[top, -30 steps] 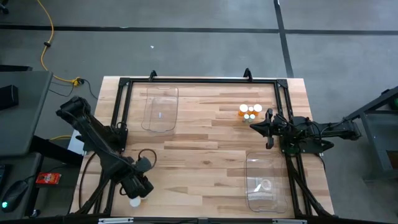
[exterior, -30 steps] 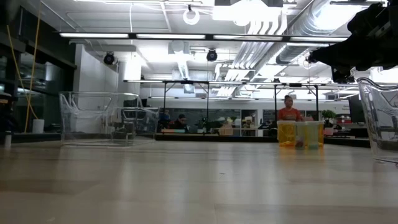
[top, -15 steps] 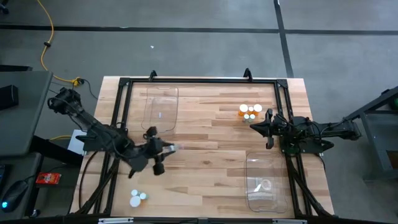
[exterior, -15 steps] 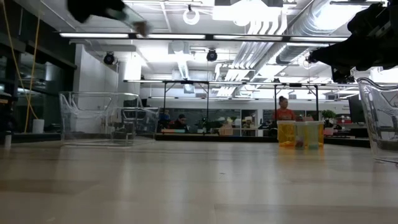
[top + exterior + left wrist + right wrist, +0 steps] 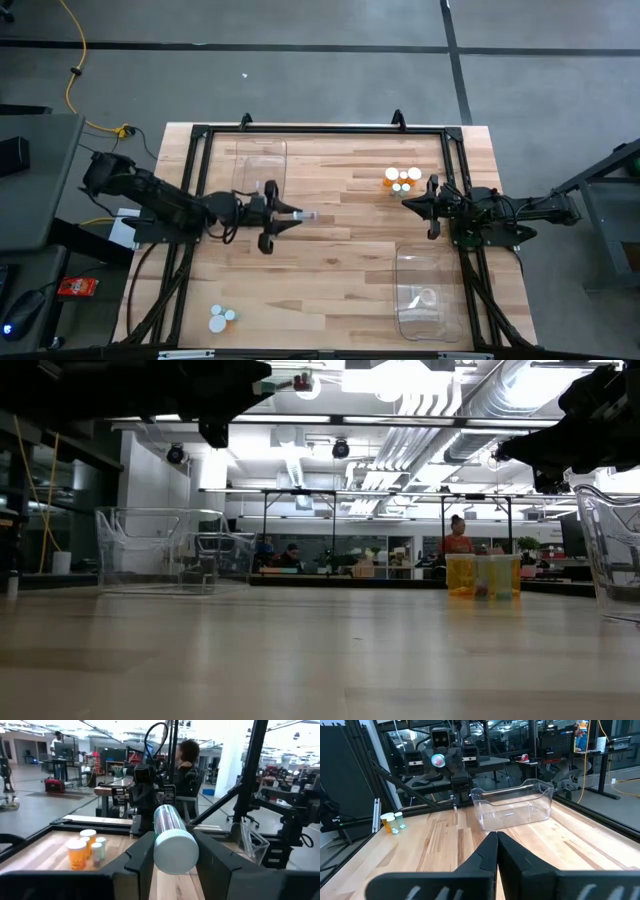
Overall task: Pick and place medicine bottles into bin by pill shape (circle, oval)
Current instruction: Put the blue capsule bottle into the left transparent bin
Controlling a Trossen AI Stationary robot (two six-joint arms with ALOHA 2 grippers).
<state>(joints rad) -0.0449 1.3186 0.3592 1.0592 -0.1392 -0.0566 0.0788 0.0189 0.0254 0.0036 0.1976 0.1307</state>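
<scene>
My left gripper is holding the pale medicine bottle. It will let go of it inside the clear bin (image 5: 269,176) beside the table's far edge.
My left gripper (image 5: 290,215) is over the middle of the table, shut on a pale teal-tinted medicine bottle (image 5: 169,822) with a white cap. It is high in the low view (image 5: 262,382). Several bottles, amber and pale, stand in a group at the far right (image 5: 402,179), also seen in the left wrist view (image 5: 86,848). Three more stand at the near left (image 5: 219,319). My right gripper (image 5: 408,201) is shut and empty near the far-right group. My left gripper pinches the bottle between its two fingers (image 5: 141,856) at the cap end (image 5: 175,854). The fingers are level, point toward the table's right and lie along the bottle. The bottle lies level, cap toward the wrist, its bottom past the fingertips (image 5: 308,214), lifted clear of the table.
A clear bin (image 5: 259,176) stands at the far left and another clear bin (image 5: 424,290) at the near right. A black frame (image 5: 320,129) runs along the table's far and side edges. People sit in the room beyond (image 5: 457,540).
My left gripper has risen from the near-left bottles and gone toward the table's far right, to the middle of the table, turning level toward the right. It carries one pale bottle, now lifted clear; three bottles stay at the near left.
</scene>
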